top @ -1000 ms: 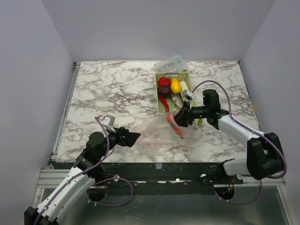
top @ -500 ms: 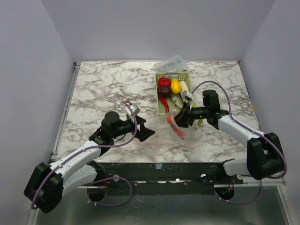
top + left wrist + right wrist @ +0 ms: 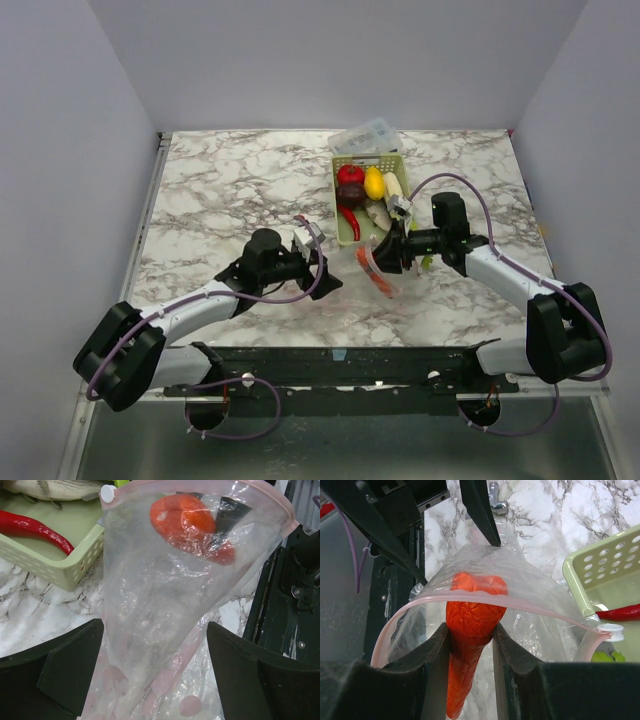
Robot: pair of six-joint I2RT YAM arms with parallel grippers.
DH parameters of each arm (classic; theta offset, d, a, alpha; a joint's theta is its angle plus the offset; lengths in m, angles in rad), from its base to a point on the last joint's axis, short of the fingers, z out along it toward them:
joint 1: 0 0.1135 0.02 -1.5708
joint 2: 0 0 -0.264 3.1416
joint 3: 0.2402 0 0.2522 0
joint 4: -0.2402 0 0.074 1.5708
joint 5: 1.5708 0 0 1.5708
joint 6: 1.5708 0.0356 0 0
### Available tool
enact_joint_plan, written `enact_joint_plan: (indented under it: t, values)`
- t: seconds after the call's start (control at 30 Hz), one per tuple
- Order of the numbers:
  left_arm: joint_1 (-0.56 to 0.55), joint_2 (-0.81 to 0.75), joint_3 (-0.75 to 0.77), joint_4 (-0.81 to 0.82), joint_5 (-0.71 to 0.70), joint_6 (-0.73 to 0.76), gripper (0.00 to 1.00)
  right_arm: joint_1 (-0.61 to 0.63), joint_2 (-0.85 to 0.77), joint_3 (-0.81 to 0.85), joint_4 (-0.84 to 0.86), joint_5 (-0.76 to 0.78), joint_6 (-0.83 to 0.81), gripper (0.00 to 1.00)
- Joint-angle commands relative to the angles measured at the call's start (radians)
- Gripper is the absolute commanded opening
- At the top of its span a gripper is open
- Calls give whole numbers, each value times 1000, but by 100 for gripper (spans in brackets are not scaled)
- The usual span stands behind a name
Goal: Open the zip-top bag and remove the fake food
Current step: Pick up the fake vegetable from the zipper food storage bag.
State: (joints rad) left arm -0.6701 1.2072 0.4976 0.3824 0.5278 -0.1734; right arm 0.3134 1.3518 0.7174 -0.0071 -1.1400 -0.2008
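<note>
The orange carrot will go down from my right gripper in the pale green basket [image 3: 378, 218], between the chili and the celery.
The clear zip-top bag [image 3: 150, 600] is between my two grippers, its pink zip strip [image 3: 520, 607] held up off the marble and arching open toward the right gripper. My right gripper [image 3: 470, 642] is shut on an orange carrot [image 3: 470, 620], whose thick end sits inside the bag's mouth. My left gripper [image 3: 155, 630] is open, one finger on each side of the bag's closed end. In the top view the left gripper [image 3: 320, 262] is left of the carrot [image 3: 374, 272], the right gripper [image 3: 387, 250] just right of it. The rest of the fake food lies in the basket [image 3: 342, 236].
The pale green basket holds a red fruit [image 3: 350, 173], a mango [image 3: 374, 182], a beet [image 3: 350, 193], a chili [image 3: 350, 221] and a pale leafy vegetable. A clear rigid box [image 3: 368, 135] stands behind it. The table's front rail runs just below the bag.
My left arm has swung from the table's front left across to the bag, and its jaws now straddle the bag's closed end. The right gripper and carrot have stayed put.
</note>
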Motion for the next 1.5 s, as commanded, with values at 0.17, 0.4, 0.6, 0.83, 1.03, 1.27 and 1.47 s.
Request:
enact_joint_plan:
  t: [0.17,0.4,0.6,0.83,1.03,1.27,1.47]
  values:
    - [-5,12,-13,46,-144,-49,43,6,-13,34,-30,-17,-15,4]
    - [-5,-59,-86,84,-205,-99,6,5,-13,34,-30,-14,-15,4]
    - [-6,-152,-165,135,-251,-178,3,3,-13,34,-29,-7,-13,4]
    - [-5,-162,-197,115,-225,-188,3,-23,-14,22,107,-60,163,4]
    - [-5,-144,-201,116,-229,-207,3,-43,-43,-12,221,-90,302,4]
    - [-5,-137,-202,122,-236,-206,3,-87,-50,-57,457,-119,545,4]
    - [-6,-132,-187,96,-213,-191,4,-97,-11,12,484,-47,631,4]
